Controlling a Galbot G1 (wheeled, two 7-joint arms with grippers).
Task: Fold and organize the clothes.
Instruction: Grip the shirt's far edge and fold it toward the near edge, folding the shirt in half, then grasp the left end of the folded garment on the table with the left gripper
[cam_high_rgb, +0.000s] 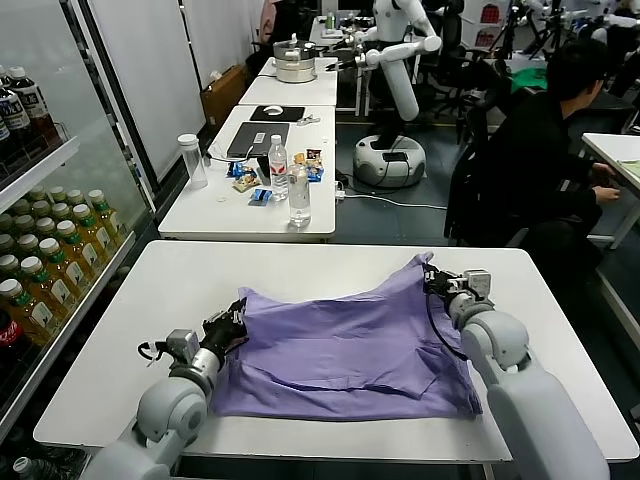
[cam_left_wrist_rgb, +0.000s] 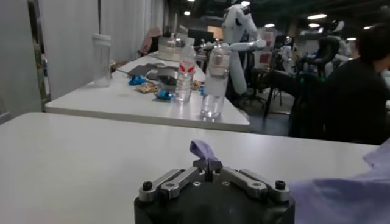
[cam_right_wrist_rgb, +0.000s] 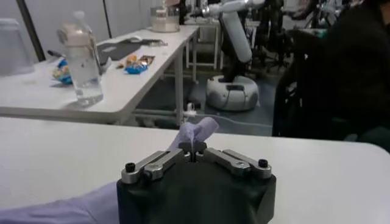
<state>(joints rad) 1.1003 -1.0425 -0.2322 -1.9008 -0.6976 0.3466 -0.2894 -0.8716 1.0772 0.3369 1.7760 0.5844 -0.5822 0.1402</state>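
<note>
My left gripper is to let go of the lavender T-shirt's far corner on the shirt's side edge, halfway (cam_high_rgb: 241, 347) toward its front crease.
The clothes are one lavender T-shirt (cam_high_rgb: 350, 345) spread across the middle of the white table (cam_high_rgb: 130, 330), partly folded, with a crease running near its front edge. My left gripper (cam_high_rgb: 232, 322) is shut on the shirt's far left corner, and a small tuft of purple fabric (cam_left_wrist_rgb: 203, 150) sticks up between its closed fingers. My right gripper (cam_high_rgb: 433, 279) is shut on the far right corner, which is lifted into a peak (cam_high_rgb: 422, 263). A purple fold (cam_right_wrist_rgb: 196, 132) pokes out above that gripper's fingers. Both corners sit a little above the tabletop.
A second white table (cam_high_rgb: 250, 200) stands just beyond mine, carrying water bottles (cam_high_rgb: 299, 192), a clear cup (cam_high_rgb: 191, 160), snacks and a laptop. A drinks shelf (cam_high_rgb: 45, 250) lines my left. A seated person (cam_high_rgb: 560, 150) and another robot (cam_high_rgb: 395, 80) are at the back right.
</note>
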